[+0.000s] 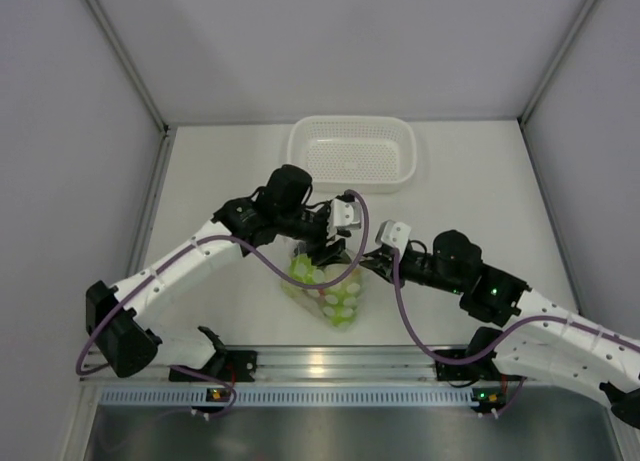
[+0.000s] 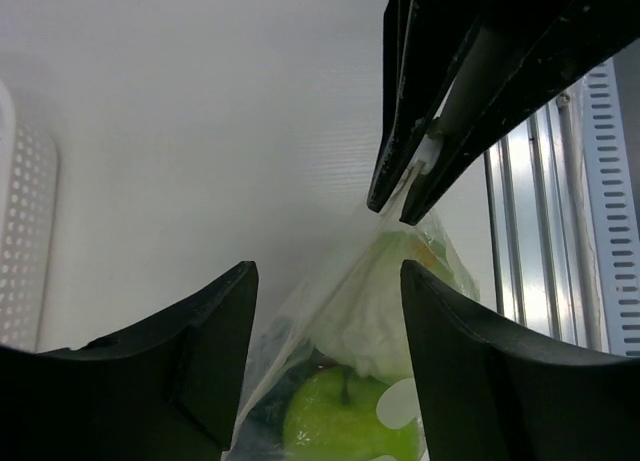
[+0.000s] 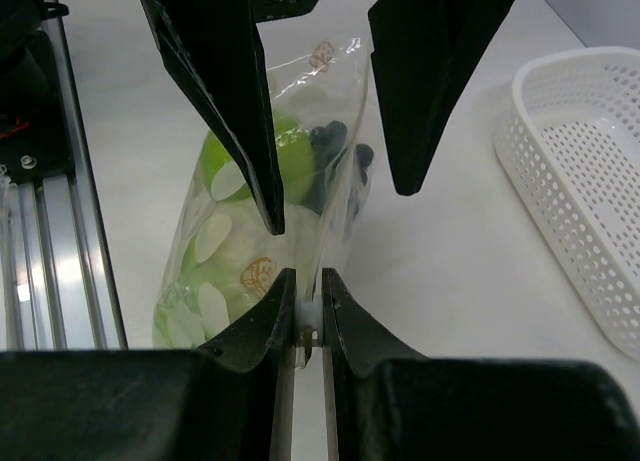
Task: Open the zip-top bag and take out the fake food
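Observation:
My right gripper is already closed on the white tab, so next I should pinch the bag's zip strip (image 3: pixel 325 253) with my left gripper and hold it while my right gripper lets go and takes the zip strip's end behind the tab.
The zip-top bag (image 1: pixel 326 287), clear with white dots, hangs above the white table between the arms, held up by my right gripper. It holds the fake food: a green apple (image 2: pixel 345 416), a pale green ball (image 2: pixel 385 301) and dark grapes (image 3: pixel 335 153). My right gripper (image 3: pixel 310 281) is shut on the white tab at the end of the bag's zip strip (image 3: pixel 309 319). It also shows in the left wrist view (image 2: pixel 392 213) and the top view (image 1: pixel 366 261). My left gripper (image 2: pixel 328 281) is open, its fingers straddling the bag's upper edge without pinching it. It also shows in the right wrist view (image 3: pixel 338 206) and the top view (image 1: pixel 326 249).
A white perforated basket (image 1: pixel 352 153) stands at the back of the table, also in the right wrist view (image 3: pixel 590 181). An aluminium rail (image 1: pixel 320 365) runs along the near edge, close to the bag. Grey walls enclose the table on three sides.

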Controlling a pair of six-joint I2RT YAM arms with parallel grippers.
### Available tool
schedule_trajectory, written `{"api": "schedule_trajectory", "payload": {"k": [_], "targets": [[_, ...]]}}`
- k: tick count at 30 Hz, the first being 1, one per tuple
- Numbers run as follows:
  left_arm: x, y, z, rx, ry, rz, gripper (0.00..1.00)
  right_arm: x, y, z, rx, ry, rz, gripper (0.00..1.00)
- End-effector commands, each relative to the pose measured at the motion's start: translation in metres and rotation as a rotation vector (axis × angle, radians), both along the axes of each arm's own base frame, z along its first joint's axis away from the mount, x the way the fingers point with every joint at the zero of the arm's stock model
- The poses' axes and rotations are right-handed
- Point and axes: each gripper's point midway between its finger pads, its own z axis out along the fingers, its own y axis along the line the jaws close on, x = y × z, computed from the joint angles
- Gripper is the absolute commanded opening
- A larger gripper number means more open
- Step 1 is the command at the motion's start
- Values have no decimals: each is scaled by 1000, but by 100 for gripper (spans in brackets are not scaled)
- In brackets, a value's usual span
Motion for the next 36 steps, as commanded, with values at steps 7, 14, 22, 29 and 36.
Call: {"api": "schedule_trajectory", "payload": {"k": [7, 14, 22, 29, 36], "targets": [[-7, -4, 8, -31, 7, -93, 7, 2, 4, 51, 110, -103, 2, 0], [4, -7, 23, -39, -1, -32, 0, 1, -1, 51, 149, -90, -25, 30], [-12, 2, 60, -120, -49, -49, 0, 13, -22, 48, 366, 11, -215, 64], [-23, 6, 66, -145, -68, -85, 0, -2, -16, 55, 385, -14, -106, 54], [-30, 4, 67, -163, -52, -132, 0, -5, -11, 67, 363, -59, -53, 49]]}}
